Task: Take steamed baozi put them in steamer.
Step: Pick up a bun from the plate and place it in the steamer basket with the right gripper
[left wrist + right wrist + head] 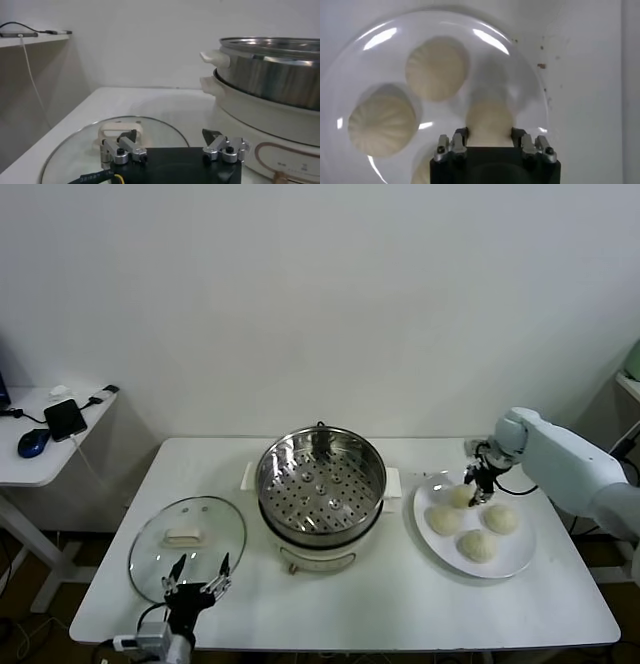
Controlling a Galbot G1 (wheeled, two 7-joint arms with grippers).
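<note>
My right gripper is going to release the baozi, now on the white plate, on the far part of the steamer's perforated tray (322,460), and I will leave it there near the steamer's back rim.
Four pale baozi lie on a white plate (520,559) at the right. My right gripper (480,481) is down over the far-left one (461,497), and its fingers press both sides of that baozi (489,121). The other three (444,520) (500,518) (478,545) rest on the plate; two show whole in the right wrist view (437,69) (381,124). The steel steamer (321,481), with a perforated tray and a white base, stands empty at the table's middle. My left gripper (197,582) is open and empty, low at the front left.
A round glass lid (188,534) with a white handle lies flat left of the steamer, just beyond my left gripper (172,145). A side table (40,446) with a phone and mouse stands far left. The steamer's wall (270,75) rises close beside the left gripper.
</note>
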